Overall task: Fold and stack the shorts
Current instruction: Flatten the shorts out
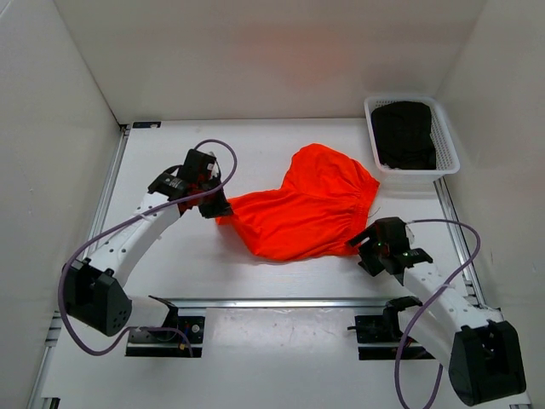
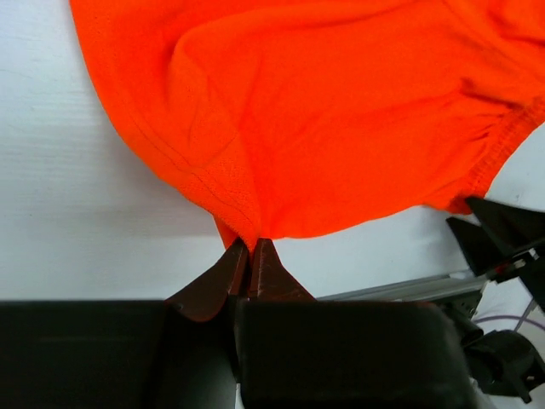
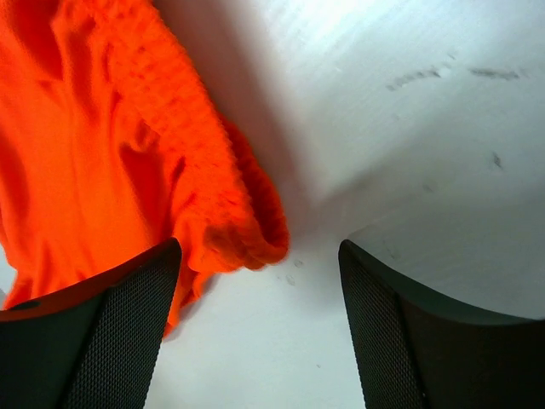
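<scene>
The shorts are lying crumpled with a loose near edge, so next I close my right gripper on the gathered waistband end (image 1: 350, 247) before both grippers lift and stretch them.
The bright orange-red shorts (image 1: 306, 209) lie crumpled on the white table in the middle. My left gripper (image 1: 218, 207) is shut on the left hem corner of the shorts (image 2: 243, 230), which fill the upper part of the left wrist view. My right gripper (image 1: 362, 243) is open at the shorts' lower right edge. In the right wrist view the gathered waistband end (image 3: 247, 230) lies between my open fingers (image 3: 128, 298), closer to the left one, and does not touch the right one. The white drawstring shows only faintly at the right side (image 1: 372, 204).
A white mesh basket (image 1: 446, 145) holding dark folded cloth (image 1: 404, 132) stands at the back right. White walls enclose the table on three sides. A metal rail (image 1: 281, 302) runs along the near edge between the arm bases.
</scene>
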`<state>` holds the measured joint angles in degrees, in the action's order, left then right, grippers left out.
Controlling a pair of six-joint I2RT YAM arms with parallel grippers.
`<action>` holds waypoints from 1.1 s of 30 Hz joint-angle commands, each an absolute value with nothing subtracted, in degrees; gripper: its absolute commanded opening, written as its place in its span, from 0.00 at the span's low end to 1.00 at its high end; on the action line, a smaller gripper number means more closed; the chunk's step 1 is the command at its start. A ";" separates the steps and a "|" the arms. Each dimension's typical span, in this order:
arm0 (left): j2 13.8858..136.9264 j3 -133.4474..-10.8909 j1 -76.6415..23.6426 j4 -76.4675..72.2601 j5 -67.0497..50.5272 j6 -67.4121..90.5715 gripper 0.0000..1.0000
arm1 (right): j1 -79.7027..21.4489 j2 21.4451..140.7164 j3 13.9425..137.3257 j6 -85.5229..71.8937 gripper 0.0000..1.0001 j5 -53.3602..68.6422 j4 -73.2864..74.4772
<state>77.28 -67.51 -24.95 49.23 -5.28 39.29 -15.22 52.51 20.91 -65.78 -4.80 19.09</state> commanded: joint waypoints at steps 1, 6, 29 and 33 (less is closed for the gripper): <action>73.39 -68.55 -24.70 47.29 -2.38 40.17 0.10 | -14.60 48.44 18.90 -66.97 0.80 -4.93 23.73; 73.38 -69.08 -24.70 47.29 -2.37 40.17 0.10 | -14.59 47.81 15.64 -71.54 0.77 -1.59 18.73; 70.32 -95.43 -10.74 55.72 -9.49 39.02 0.10 | -16.44 52.91 67.73 -44.14 0.00 -10.82 46.92; 68.39 -109.03 -6.43 59.23 -10.63 37.79 0.10 | -16.44 55.02 85.31 -35.88 0.00 -4.76 51.94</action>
<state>73.67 -101.08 -8.82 55.92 -8.51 39.09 -16.62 54.74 75.59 -45.63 -8.08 45.82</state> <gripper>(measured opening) 0.133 0.118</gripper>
